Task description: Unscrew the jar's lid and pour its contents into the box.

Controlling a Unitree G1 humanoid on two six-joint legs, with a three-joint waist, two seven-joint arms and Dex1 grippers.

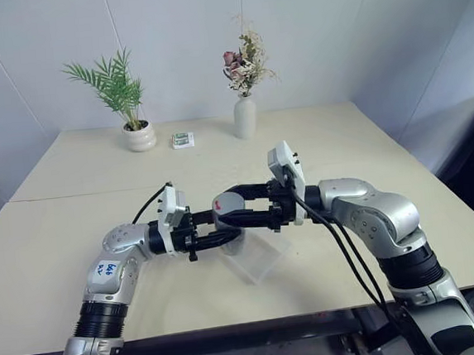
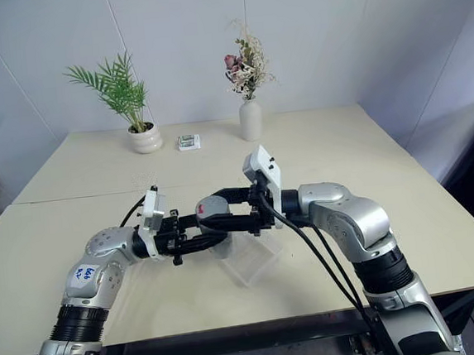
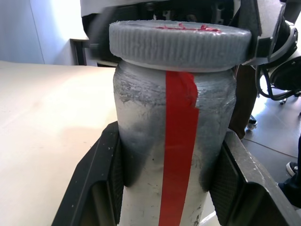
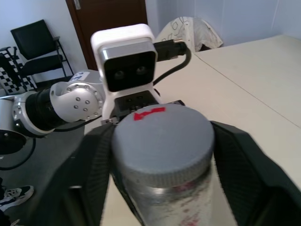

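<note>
My right gripper will open and let the grey lid go so that it rests on the bare table [image 1: 374, 229] beneath the silver elbow of its arm. The lid still sits on top of the jar.
The jar [image 3: 174, 155], silver-grey with a red stripe down its side, hangs in the air over the box [image 1: 260, 257], a shallow clear plastic container on the table. My left gripper [image 1: 213, 233] comes in from the left and is shut on the jar's body, a black pad [image 3: 101, 183] on each side. The grey ribbed lid [image 4: 162, 136] with a red mark sits on top of the jar. From the right, my right gripper [image 1: 238, 208] is shut on the lid, its fingers [image 4: 94, 165] flanking the rim. The contents are hidden inside the jar.
At the table's back stand a white pot with a green plant [image 1: 140, 136], a white vase with dried flowers [image 1: 245, 117] and a small patterned packet [image 1: 183, 139]. The table's front edge [image 1: 233, 326] runs just below the arms.
</note>
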